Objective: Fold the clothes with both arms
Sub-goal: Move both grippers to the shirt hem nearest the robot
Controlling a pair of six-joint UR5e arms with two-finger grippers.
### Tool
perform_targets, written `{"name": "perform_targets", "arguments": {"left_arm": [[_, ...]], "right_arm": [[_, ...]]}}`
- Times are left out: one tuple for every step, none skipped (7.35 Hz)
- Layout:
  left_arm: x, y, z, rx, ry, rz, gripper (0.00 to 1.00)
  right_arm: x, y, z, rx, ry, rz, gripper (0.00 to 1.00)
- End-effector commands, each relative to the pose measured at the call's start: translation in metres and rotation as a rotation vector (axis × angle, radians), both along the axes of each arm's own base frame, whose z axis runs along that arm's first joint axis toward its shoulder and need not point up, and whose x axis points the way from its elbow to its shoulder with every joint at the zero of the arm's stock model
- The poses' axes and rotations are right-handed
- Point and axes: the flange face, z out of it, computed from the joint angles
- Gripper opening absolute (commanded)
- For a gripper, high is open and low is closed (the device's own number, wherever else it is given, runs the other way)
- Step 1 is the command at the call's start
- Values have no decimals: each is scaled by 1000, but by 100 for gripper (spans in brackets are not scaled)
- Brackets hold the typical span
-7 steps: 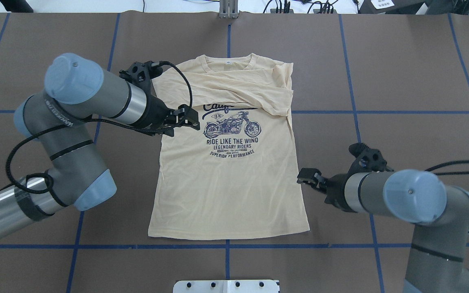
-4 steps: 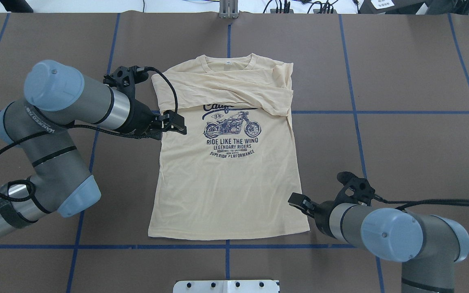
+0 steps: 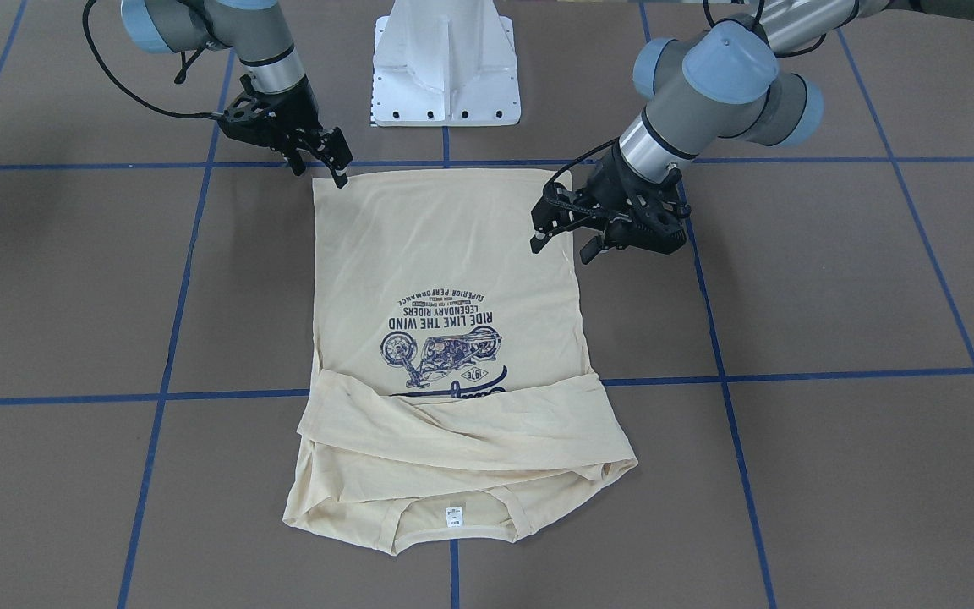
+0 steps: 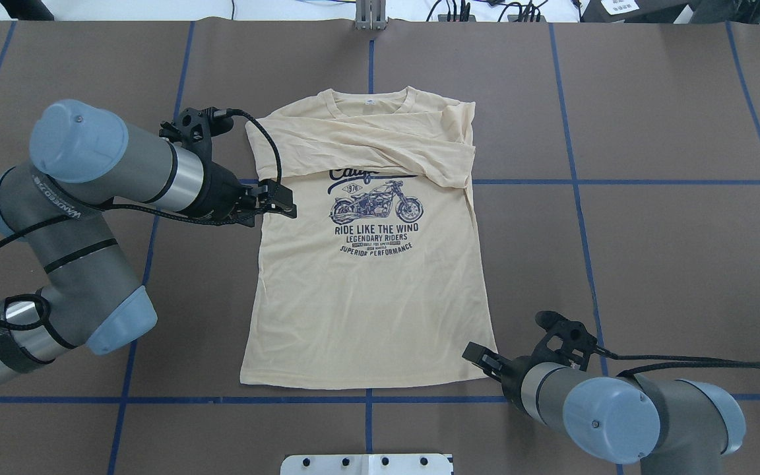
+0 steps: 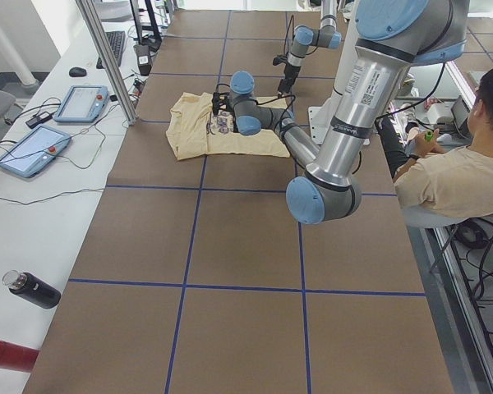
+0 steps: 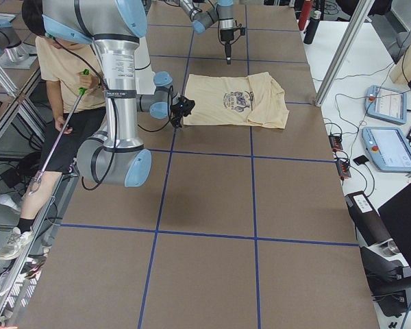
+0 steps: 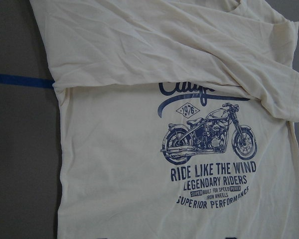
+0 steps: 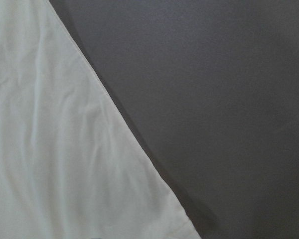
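The T-shirt's free hem corner (image 3: 566, 174), across the hem from my right gripper, should be the next place my left gripper goes to and closes.
The clothes are one cream-yellow T-shirt (image 4: 367, 297) lying flat, print up, collar away from the robot, with both sleeves folded across the chest (image 3: 453, 431). My left gripper (image 4: 284, 201) hovers open over the shirt's left side edge just below the folded sleeve; in the front-facing view the left gripper (image 3: 561, 245) shows spread fingers. The left wrist view looks down on the motorcycle print (image 7: 209, 139). My right gripper (image 4: 475, 356) is open at the shirt's lower right hem corner, seen as the gripper (image 3: 318, 165) on the left in the front-facing view. The right wrist view shows the shirt's right side edge and bare mat.
The brown mat carries blue tape lines (image 4: 578, 181). The white pedestal base (image 3: 445, 68) stands near the hem side. A seated person (image 5: 452, 164) is beside the table. Tablets (image 5: 33, 148) and a bottle (image 5: 33, 289) lie on a side bench.
My right gripper has moved along the shirt's right edge toward the robot, down to the hem corner. My left gripper has drawn back left to the shirt's side edge.
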Motion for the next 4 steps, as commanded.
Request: {"name": "perform_targets", "arguments": {"left_arm": [[1, 1, 0, -1, 0, 0, 83], [-2, 0, 0, -1, 2, -3, 83], [-3, -1, 0, -2, 0, -6, 83], [-3, -1, 0, -5, 1, -7, 83]], "right_arm": [[-2, 1, 3, -12, 2, 7, 54], [-1, 1, 3, -14, 2, 6, 1], [2, 0, 5, -14, 5, 5, 0], [6, 0, 1, -14, -3, 4, 0]]}}
